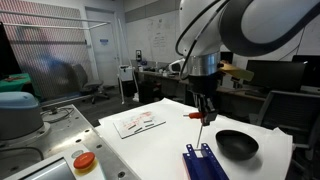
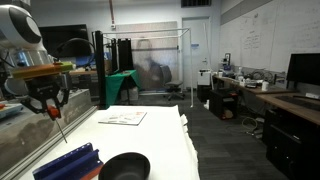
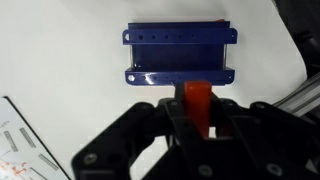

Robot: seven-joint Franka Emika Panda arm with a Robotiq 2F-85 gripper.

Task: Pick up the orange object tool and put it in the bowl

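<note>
Next, I let go of the orange object tool in the black bowl [image 1: 223, 140], against the bowl's rim nearest the blue rack.
My gripper [image 3: 197, 118] is shut on the orange object tool [image 3: 197, 98], a short orange-red piece sticking out between the fingers. In both exterior views the gripper [image 1: 204, 110] [image 2: 50, 104] hangs above the white table with the tool [image 1: 200, 128] [image 2: 58, 124] pointing down. It is over the blue slotted rack [image 3: 180, 55], which also shows in both exterior views [image 1: 205, 163] [image 2: 65, 162]. The glossy black bowl [image 1: 237, 145] [image 2: 125, 167] sits on the table beside the rack, apart from the gripper. The bowl is out of the wrist view.
A printed sheet [image 1: 138, 122] [image 2: 122, 117] lies farther back on the table. A round orange disc on a yellow base [image 1: 84, 160] and a teal-topped grey drum [image 1: 18, 110] stand off the table's side. The table edge [image 3: 300, 70] runs near the rack.
</note>
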